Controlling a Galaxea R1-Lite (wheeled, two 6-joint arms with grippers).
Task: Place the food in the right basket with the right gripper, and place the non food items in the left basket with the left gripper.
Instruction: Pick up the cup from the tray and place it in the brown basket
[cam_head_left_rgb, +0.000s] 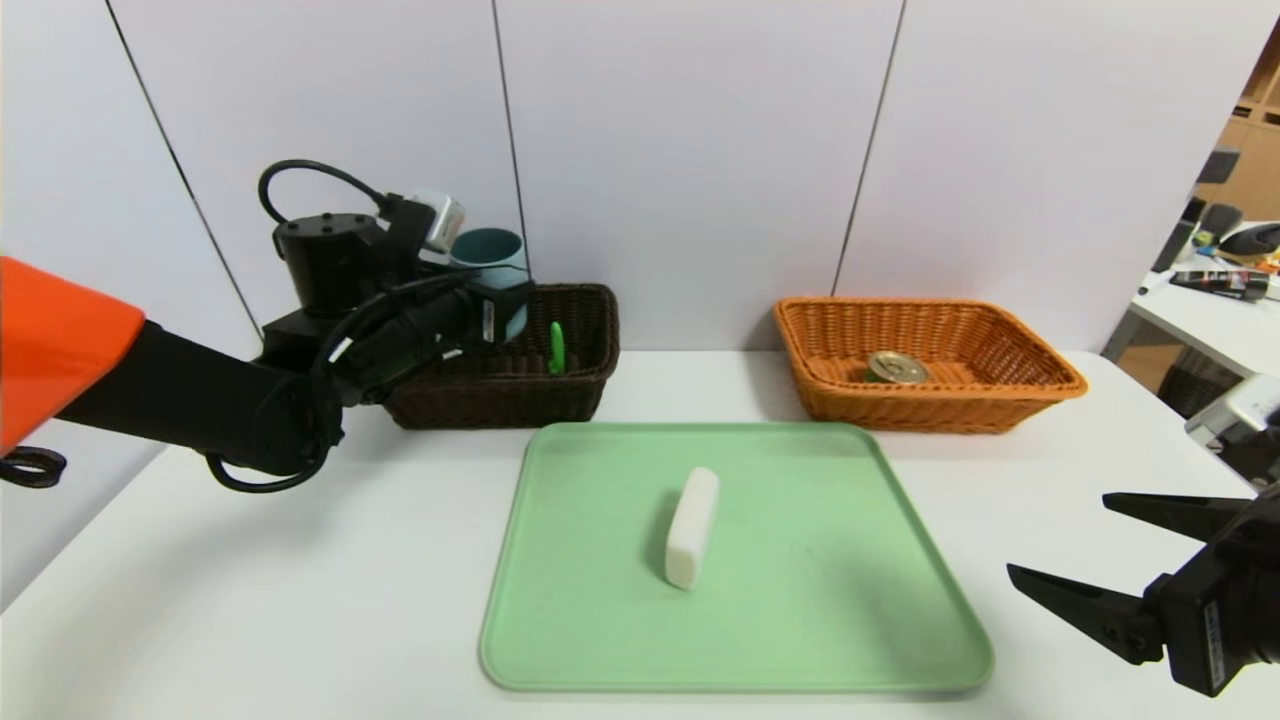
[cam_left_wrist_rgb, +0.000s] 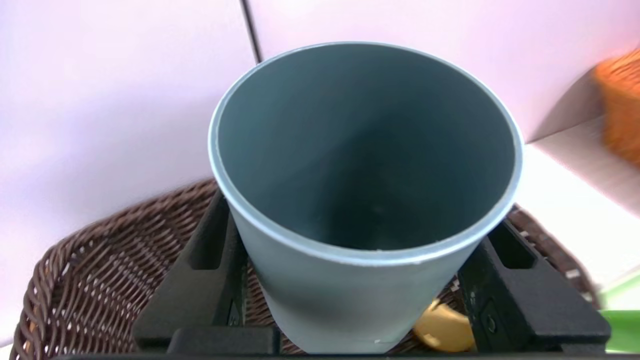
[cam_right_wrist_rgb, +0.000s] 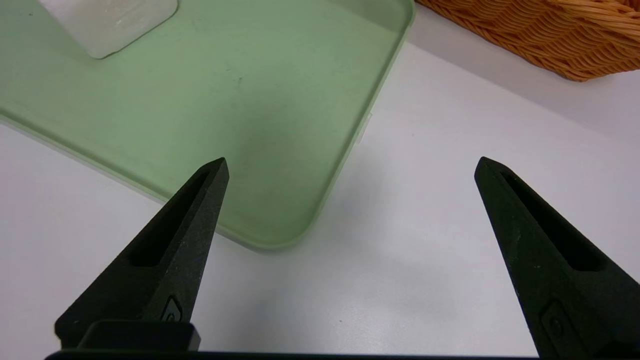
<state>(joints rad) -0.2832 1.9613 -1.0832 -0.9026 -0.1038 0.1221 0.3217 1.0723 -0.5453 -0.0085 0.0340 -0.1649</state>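
Observation:
The grey-blue cup, held upright above that basket now, will be put down by my left gripper inside the dark brown basket (cam_head_left_rgb: 493, 364), next to the green item.
My left gripper (cam_head_left_rgb: 500, 292) is shut on a grey-blue cup (cam_head_left_rgb: 490, 250), holding it upright above the dark brown left basket (cam_head_left_rgb: 590, 345). In the left wrist view the cup (cam_left_wrist_rgb: 365, 150) sits between the black fingers (cam_left_wrist_rgb: 200, 260), over the basket's weave (cam_left_wrist_rgb: 75, 280). A green item (cam_head_left_rgb: 556, 348) and a yellow-orange thing (cam_left_wrist_rgb: 442, 327) lie in that basket. The orange right basket (cam_head_left_rgb: 1040, 365) holds a can (cam_head_left_rgb: 897, 367). A white oblong block (cam_head_left_rgb: 692, 526) lies on the green tray (cam_head_left_rgb: 850, 600). My right gripper (cam_head_left_rgb: 1058, 535) hovers open and empty off the tray's front right corner.
In the right wrist view the tray's corner (cam_right_wrist_rgb: 280, 235), the white block's end (cam_right_wrist_rgb: 110, 25) and the orange basket's side (cam_right_wrist_rgb: 550, 35) show beyond the open right gripper (cam_right_wrist_rgb: 351, 160). A white wall stands close behind both baskets. Another desk (cam_head_left_rgb: 1210, 300) is at far right.

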